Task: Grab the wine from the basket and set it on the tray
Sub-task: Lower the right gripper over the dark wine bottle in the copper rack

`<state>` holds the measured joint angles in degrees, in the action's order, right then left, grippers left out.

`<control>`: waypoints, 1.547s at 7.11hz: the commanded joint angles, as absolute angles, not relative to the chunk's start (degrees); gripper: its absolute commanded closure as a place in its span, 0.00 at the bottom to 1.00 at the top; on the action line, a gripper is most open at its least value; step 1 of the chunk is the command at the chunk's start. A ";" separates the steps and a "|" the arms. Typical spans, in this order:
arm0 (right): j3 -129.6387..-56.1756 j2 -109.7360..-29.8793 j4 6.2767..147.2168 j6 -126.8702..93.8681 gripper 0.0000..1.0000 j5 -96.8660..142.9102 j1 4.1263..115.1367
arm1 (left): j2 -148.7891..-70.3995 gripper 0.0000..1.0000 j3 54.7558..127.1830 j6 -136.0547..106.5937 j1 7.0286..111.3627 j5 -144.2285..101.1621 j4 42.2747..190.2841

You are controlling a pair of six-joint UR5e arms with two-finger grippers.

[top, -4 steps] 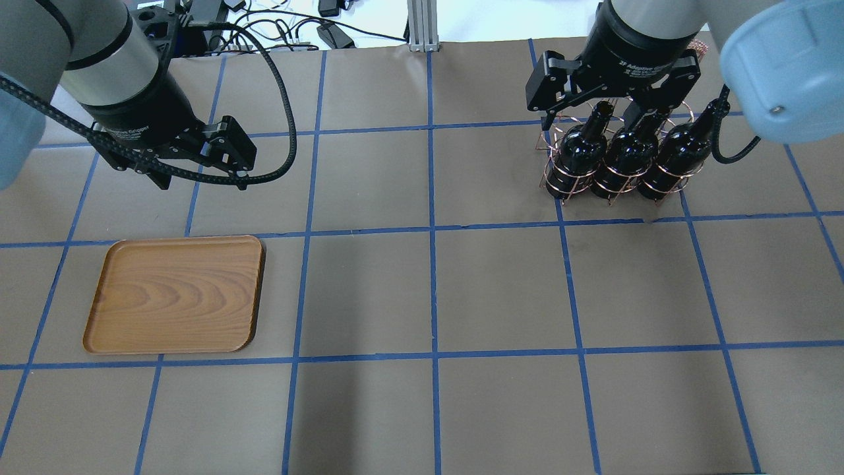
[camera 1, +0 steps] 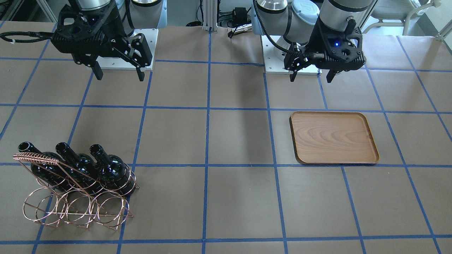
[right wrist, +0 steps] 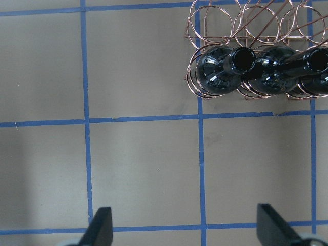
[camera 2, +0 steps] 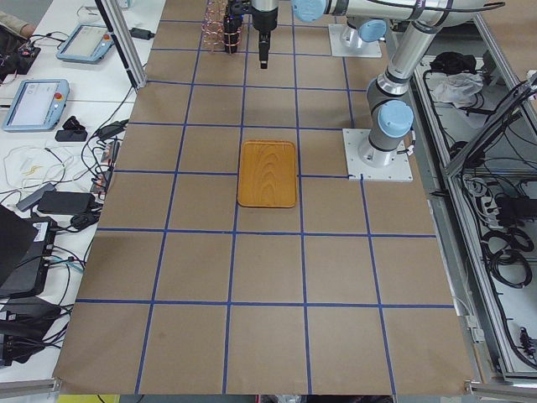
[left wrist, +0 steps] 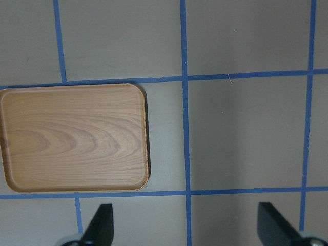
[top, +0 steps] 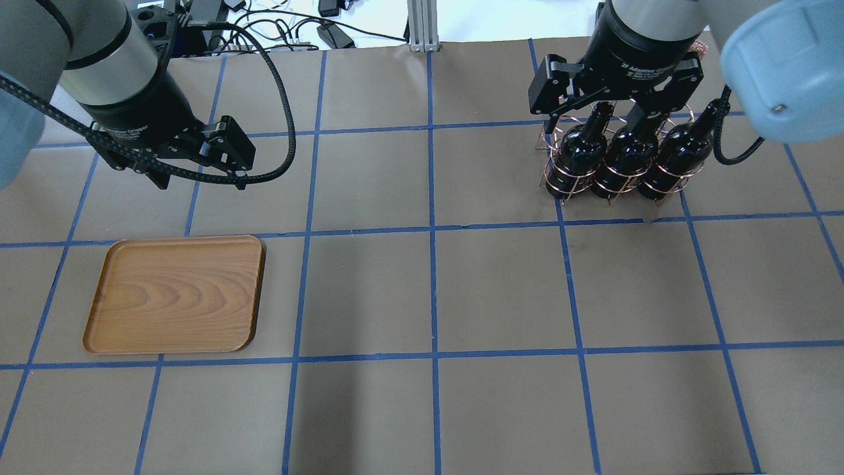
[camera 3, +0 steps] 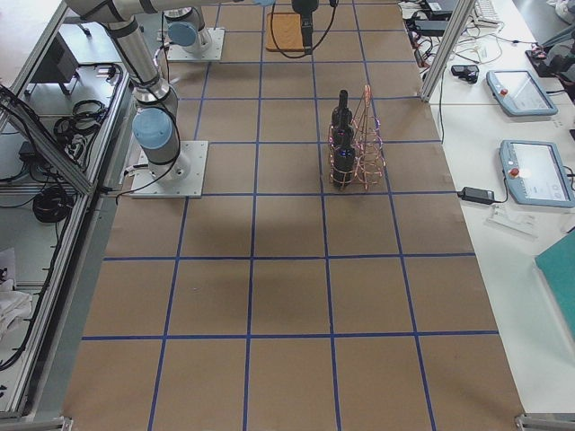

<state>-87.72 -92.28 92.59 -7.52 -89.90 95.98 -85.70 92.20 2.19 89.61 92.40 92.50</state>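
Observation:
Next, I close my right gripper on the neck [camera 1: 68, 153] [right wrist: 301, 65] of the middle wine bottle in the copper wire basket.
Three black wine bottles [top: 623, 155] stand side by side in the copper wire basket [top: 560, 185] at the far right; in the front-facing view the bottles [camera 1: 77, 165] and the basket [camera 1: 70, 208] are at lower left. My right gripper [top: 593, 112] is open and empty, high above the table. In its wrist view the nearest bottle [right wrist: 220, 66] and the basket [right wrist: 215, 20] lie at the upper right, beyond the fingertips [right wrist: 102, 225]. The wooden tray [top: 175, 293] lies empty at the left. My left gripper [top: 201, 178] is open and empty, beyond the tray [left wrist: 74, 138].
The table is covered in brown paper with a blue tape grid [top: 432, 227]. Cables and an aluminium post [top: 422, 26] sit past the far edge. The robot bases [camera 1: 123, 53] stand on the near side. Operator pendants [camera 3: 521, 90] lie on a side bench.
Both grippers have stayed in place in the overhead view. Bottles, basket and tray have not moved.

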 commanded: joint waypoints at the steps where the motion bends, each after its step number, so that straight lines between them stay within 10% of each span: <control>1: -87.71 -92.20 91.76 -7.38 0.00 -90.00 95.80 | -85.69 0.00 92.20 2.20 89.56 92.37 92.55; 11: -86.48 -78.69 96.74 1.14 0.05 -92.02 81.39 | -85.78 0.00 92.20 2.46 89.47 92.64 92.64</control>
<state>-86.50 -83.09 93.35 -0.12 -91.83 82.28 -85.79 92.21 2.42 89.54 92.56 92.57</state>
